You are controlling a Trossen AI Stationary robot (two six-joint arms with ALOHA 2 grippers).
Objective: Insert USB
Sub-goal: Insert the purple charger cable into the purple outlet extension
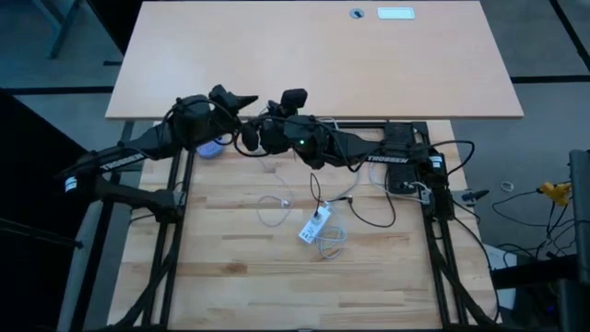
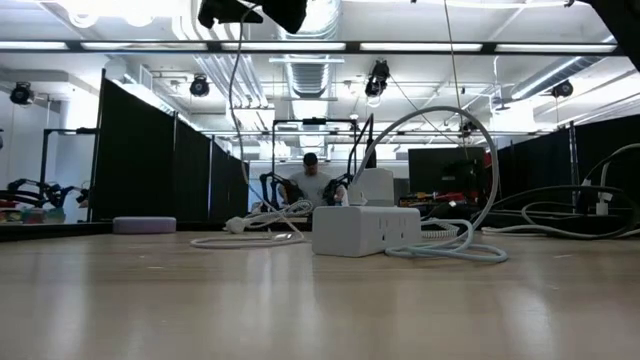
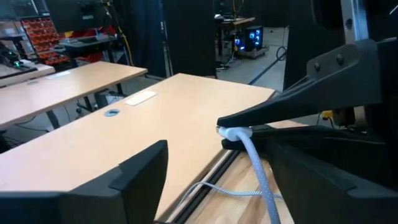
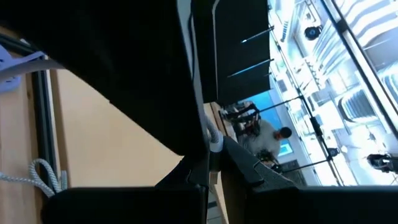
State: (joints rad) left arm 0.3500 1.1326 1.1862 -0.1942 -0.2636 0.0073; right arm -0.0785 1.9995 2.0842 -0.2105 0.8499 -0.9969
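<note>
The plug's cable hangs off-center in the robot's open left gripper, so that left gripper should move over and pinch the cable [image 3: 249, 148] just below the plug.
My right gripper [image 1: 273, 108] is shut on a white USB plug [image 3: 233, 132], high above the far left part of the wooden table [image 1: 230, 286]. The plug's white braided cable [image 3: 260, 177] hangs from it down to the table. My left gripper [image 1: 238, 100] stands open just beside the plug, on its far left side, and its fingers touch nothing. A white power strip [image 1: 314, 227] lies flat on the table's middle, also seen in the low view [image 2: 365, 230], with loose white cables [image 1: 272, 210] around it. My right gripper pinches the white plug's body [image 4: 213, 142] between the free ends of its two fingers [image 3: 280, 109]. The fingers reach in about level from the table's right side. The plug is lifted clear, and its cable [image 2: 236, 100] hangs slack below it.
A lilac puck [image 1: 212, 148] lies on the table under the left arm. A pale desk [image 1: 313, 55] stands beyond the far edge. Black cables and a box [image 1: 410, 175] sit at the right edge. A person [image 2: 310, 182] sits far behind in the room.
</note>
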